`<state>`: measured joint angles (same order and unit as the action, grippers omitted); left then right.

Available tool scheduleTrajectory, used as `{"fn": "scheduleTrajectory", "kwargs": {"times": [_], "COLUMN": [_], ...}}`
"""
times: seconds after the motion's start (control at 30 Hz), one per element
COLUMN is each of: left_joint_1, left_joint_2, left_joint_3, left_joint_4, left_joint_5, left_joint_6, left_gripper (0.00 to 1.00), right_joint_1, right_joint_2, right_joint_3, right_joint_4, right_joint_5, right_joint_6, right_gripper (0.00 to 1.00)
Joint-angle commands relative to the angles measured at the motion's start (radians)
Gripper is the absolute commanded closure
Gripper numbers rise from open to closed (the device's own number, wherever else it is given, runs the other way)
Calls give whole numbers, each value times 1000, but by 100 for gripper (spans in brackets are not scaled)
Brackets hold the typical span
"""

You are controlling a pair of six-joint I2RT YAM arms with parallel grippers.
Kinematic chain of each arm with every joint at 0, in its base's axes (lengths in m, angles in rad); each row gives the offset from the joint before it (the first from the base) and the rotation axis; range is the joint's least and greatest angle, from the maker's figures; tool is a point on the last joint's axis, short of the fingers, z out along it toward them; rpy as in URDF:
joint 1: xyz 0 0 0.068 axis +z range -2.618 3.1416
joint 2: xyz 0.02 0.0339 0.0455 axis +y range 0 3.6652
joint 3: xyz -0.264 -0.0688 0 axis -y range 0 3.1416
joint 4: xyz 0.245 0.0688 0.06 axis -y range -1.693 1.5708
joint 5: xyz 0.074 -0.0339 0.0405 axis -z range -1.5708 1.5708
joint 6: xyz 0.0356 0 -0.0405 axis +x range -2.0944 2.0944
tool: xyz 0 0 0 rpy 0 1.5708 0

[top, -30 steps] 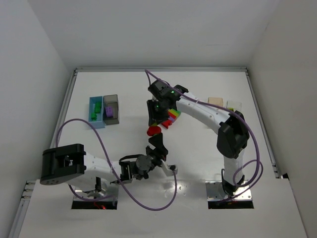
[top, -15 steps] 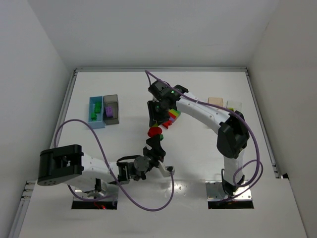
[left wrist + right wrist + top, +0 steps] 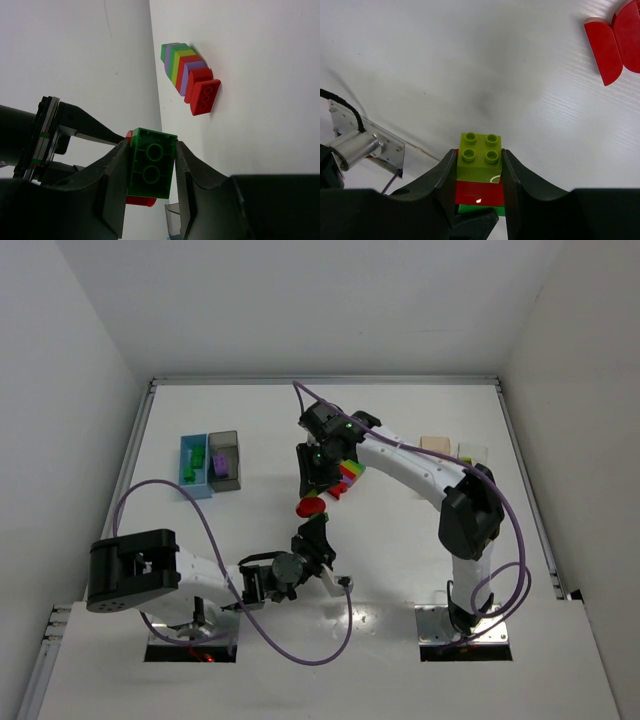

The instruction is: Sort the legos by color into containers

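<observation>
The robot's left gripper should release the green brick in the light blue bin (image 3: 198, 457) among the green legos.
A short stack of legos hangs above the table between both grippers: a lime brick (image 3: 480, 156) on a red one (image 3: 479, 193), with a green brick (image 3: 151, 164) at the other end. My right gripper (image 3: 479, 154) is shut on the lime and red bricks. From the opposite side, my left gripper (image 3: 151, 146) is shut on the green brick. In the top view the held stack (image 3: 311, 506) shows red between the right gripper (image 3: 314, 490) and the left gripper (image 3: 313, 524). The rainbow cluster (image 3: 346, 474) lies on the table beside the right gripper.
At the left stand a light blue bin (image 3: 189, 481) holding green legos and a dark grey bin (image 3: 227, 481) holding purple ones. A peach bin (image 3: 435, 443) and a clear bin (image 3: 473, 451) stand at the right. Loose red bricks (image 3: 204, 94) lie by the cluster (image 3: 181, 64).
My left gripper moved up to the stack and closed on the green brick. The right gripper has held still with the stack.
</observation>
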<state>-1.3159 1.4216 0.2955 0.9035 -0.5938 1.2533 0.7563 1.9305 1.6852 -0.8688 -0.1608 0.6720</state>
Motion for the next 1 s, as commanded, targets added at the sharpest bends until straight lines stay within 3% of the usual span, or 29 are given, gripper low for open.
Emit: {"fn": "scheduleTrajectory", "kwargs": {"times": [0.0,0.2,0.5,0.8,0.9,0.97], "left_joint_1": [14,-64,-215,-204,-134,-83], "left_joint_2": [2,-45,-92,-102,-115,-115], "left_joint_3": [-16,-25,-4,65,135,209], "left_joint_4": [48,19,-148,-219,-250,-375], "left_joint_5": [11,-21,-130,-184,-210,-210], "left_joint_6": [-2,-17,-167,-228,-265,-377], "left_gripper": [87,95,96,96,95,93], "right_joint_1": [8,-3,-35,-95,-121,-133], "right_joint_2": [-64,-30,56,97,97,85], "right_joint_3": [2,24,125,145,134,134], "right_joint_4": [-1,-1,-21,-30,-21,-21], "right_joint_5": [-51,-40,1,87,127,170], "right_joint_6": [18,18,18,-11,-11,-11], "right_gripper": [100,100,100,100,100,100]}}
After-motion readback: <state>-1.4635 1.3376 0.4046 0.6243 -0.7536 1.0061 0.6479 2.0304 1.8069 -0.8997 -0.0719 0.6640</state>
